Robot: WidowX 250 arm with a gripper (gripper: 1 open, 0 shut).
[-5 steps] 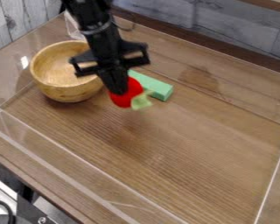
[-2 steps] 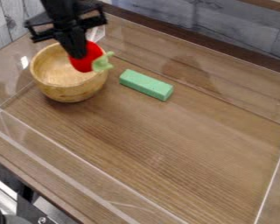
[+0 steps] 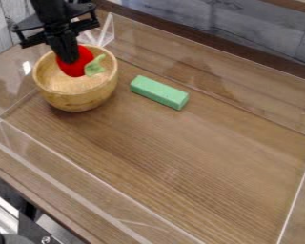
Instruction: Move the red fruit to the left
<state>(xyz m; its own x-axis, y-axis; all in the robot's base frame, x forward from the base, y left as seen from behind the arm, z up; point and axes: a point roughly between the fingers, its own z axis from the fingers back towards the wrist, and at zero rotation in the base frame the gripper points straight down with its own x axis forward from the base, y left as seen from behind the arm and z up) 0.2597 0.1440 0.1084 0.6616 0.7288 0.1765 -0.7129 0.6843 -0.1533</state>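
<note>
The robot's gripper needs to release the red fruit down inside the wooden bowl (image 3: 70, 73).
The red fruit (image 3: 77, 67), small, matte and red with a pale green leafy stem, hangs over the wooden bowl (image 3: 75, 91) at the far left. My black gripper (image 3: 69, 59) points down and is shut on the fruit's top, which hides part of it. The fruit sits just above the bowl's inside; whether it touches the bowl I cannot tell.
A flat green rectangular block (image 3: 159, 92) lies on the wooden tabletop (image 3: 181, 162) right of the bowl. Clear plastic walls (image 3: 66, 152) ring the work area, with a grey wall behind.
My gripper has carried the red fruit leftward, from beside the green block to over the wooden bowl. The block has stayed where it was.
</note>
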